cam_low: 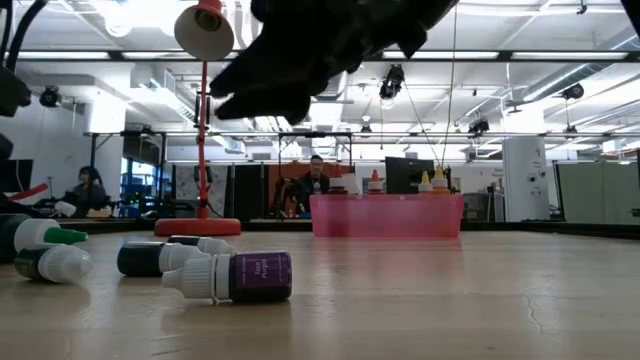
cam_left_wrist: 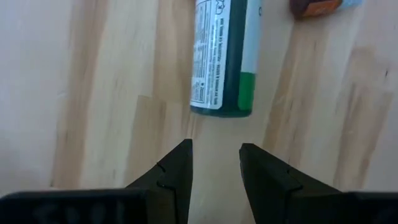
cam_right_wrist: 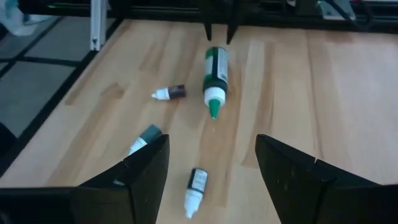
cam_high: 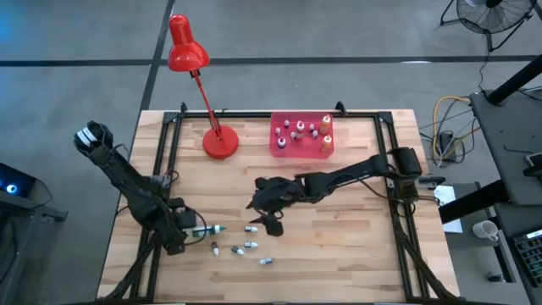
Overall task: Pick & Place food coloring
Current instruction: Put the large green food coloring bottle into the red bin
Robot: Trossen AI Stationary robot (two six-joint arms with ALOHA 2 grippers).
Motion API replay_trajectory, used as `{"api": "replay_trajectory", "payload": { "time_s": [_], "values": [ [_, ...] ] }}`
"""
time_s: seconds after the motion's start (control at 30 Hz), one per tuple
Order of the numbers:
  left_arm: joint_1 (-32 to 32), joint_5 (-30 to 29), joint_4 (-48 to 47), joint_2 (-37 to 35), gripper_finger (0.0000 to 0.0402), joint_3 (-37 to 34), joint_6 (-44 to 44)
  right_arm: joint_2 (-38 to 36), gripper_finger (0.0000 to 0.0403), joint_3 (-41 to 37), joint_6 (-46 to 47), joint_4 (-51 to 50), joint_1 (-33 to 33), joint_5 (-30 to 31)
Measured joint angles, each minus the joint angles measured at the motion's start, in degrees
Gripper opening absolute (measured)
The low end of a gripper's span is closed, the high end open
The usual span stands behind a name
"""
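Observation:
The robot's right gripper should close on the white ring [cam_high: 215,229] [cam_right_wrist: 214,95] of the larger dropper bottle, just behind the bottle's green pointed cap.
A larger dropper bottle with a green pointed cap [cam_high: 208,230] [cam_right_wrist: 214,70] lies on its side on the wooden table. My left gripper [cam_high: 186,229] [cam_left_wrist: 216,163] is open and low, its fingertips just short of the bottle's flat base [cam_left_wrist: 222,111], touching nothing. Several tiny dark bottles [cam_high: 251,246] [cam_right_wrist: 169,93] [cam_low: 240,277] with white caps lie scattered on their sides nearby. My right gripper [cam_high: 264,213] [cam_right_wrist: 212,158] hovers part open above the table's middle, facing the scattered bottles. More bottles, some orange, stand upright in the pink tray [cam_high: 281,149] [cam_low: 385,216].
A red desk lamp [cam_high: 188,52] stands with its round base [cam_high: 220,142] left of the tray, near the far edge. A black frame rail [cam_high: 166,144] runs around the tabletop. Bare wood lies right of the scattered bottles. People sit in the room beyond the table.

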Motion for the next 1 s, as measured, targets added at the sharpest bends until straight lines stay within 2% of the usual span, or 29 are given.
{"api": "replay_trajectory", "payload": {
  "time_s": [0.27, 0.47, 0.77, 1.0],
  "values": [
    [0.1, 0.2, 13.6, 0.0, 0.0106, -5.5, -4.2, 2.4, 0.0233, 1.5, 1.5, -0.1, -1.6, -1.1],
    [1.2, -4.8, 18.9, 0.2, 0.0106, -8.9, -4.6, 3.5, 0.0233, 1.5, 0.8, -0.2, -1.5, -1.1],
    [6.6, -7.3, 30.9, 0.4, 0.0106, -12.2, 6.6, 8.1, 0.0233, 1.4, 7.5, 0.6, -1.5, -0.9],
    [13.1, -7.4, 38.4, 2.2, 0.0106, -12.2, 16.1, 11.5, 0.0233, 5.3, 7.6, 0.6, -1.3, -0.9]
  ]
}}
